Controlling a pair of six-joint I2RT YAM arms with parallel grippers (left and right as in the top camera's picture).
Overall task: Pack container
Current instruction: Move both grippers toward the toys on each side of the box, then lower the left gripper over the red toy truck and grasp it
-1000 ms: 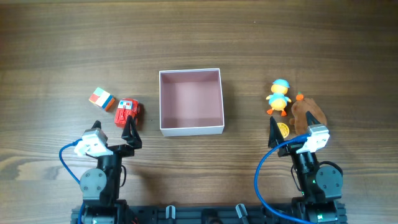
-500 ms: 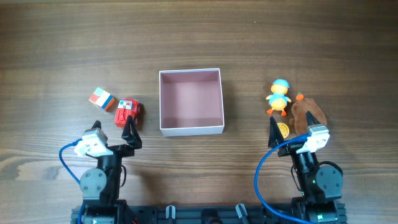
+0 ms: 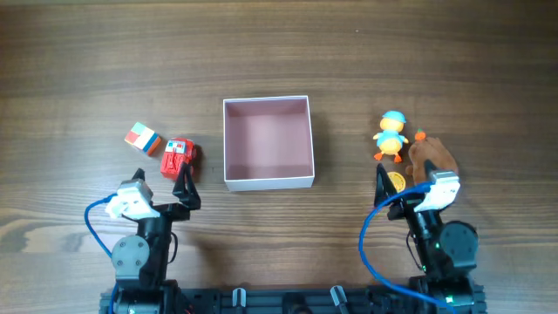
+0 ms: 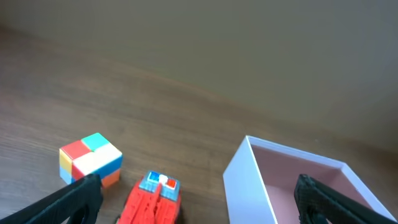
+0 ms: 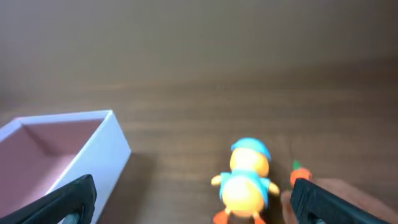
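Observation:
Next, I move my left gripper to the red toy truck's cab (image 3: 177,150) (image 4: 159,186) and close it around the cab's sides, by the roof lights.
The container (image 3: 268,182), a square white box with a pink inside, stands open and empty at the table's middle. A red toy truck (image 3: 179,157) and a multicoloured cube (image 3: 143,139) lie to its left. A yellow duck with a blue cap (image 3: 391,136), a brown toy (image 3: 432,157) and an orange disc (image 3: 398,181) lie to its right. My left gripper (image 3: 159,187) is open and empty just in front of the truck (image 4: 154,199). My right gripper (image 3: 410,187) is open and empty in front of the duck (image 5: 245,180).
The left wrist view shows the cube (image 4: 90,158) and the box's left wall (image 4: 249,186). The right wall of the box (image 5: 99,162) shows in the right wrist view. A small orange piece (image 5: 300,174) sits at the brown toy's tip.
The right arm has shifted very slightly. The left arm has also shifted very slightly; the box and the toys have not moved.

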